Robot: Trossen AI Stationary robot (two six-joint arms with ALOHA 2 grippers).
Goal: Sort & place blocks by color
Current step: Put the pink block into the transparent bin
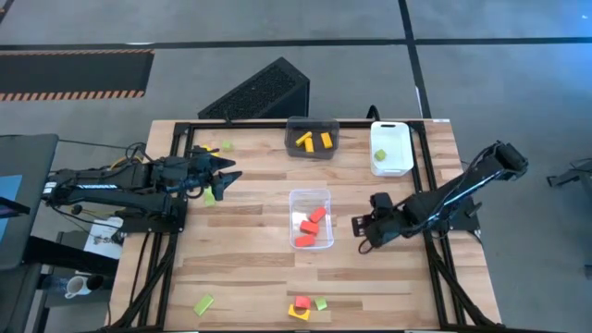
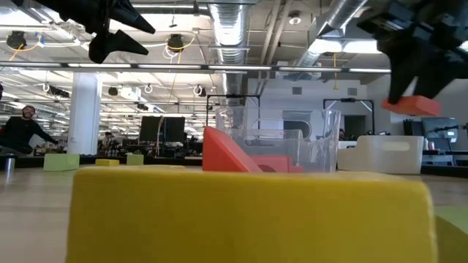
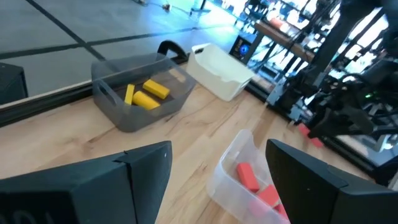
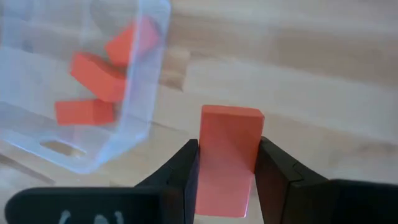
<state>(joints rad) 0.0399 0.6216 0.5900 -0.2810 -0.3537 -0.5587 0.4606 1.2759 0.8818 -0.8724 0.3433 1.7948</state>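
Next, my right gripper lets go of the red block in the clear bin [image 1: 300, 209] [image 4: 79, 11], next to the farthest red block in it.
My right gripper [image 4: 227, 152] is shut on a red block [image 4: 229, 134] and hovers just right of the clear bin [image 1: 312, 218], which holds several red blocks [image 4: 96, 74]. My left gripper [image 1: 225, 176] is open above the table's left part, next to a green block [image 1: 210, 196]; another green block [image 1: 227, 145] lies farther off. Yellow blocks [image 3: 144, 94] lie in the dark bin [image 1: 313, 139], and a green one [image 1: 379, 155] in the white bin [image 1: 391, 146]. At the near edge lie a green block [image 1: 203, 303], a red and yellow pair [image 1: 301, 308] and a green block [image 1: 321, 302]. My right gripper pinches the red block between its two fingers [image 4: 273, 168], on two opposite side faces [image 4: 208, 149]. The block's far end [image 4: 231, 113] sticks out past the fingertips. In the low view the block [image 2: 413, 106] hangs below the fingers, lifted clear of the table.
The three bins stand in the table's middle and far part. A black frame rail [image 1: 427, 176] runs along the table's sides. Bare wood [image 1: 250, 268] lies between the clear bin and the near-edge blocks. A yellow block [image 2: 248, 215] fills the front of the low view.
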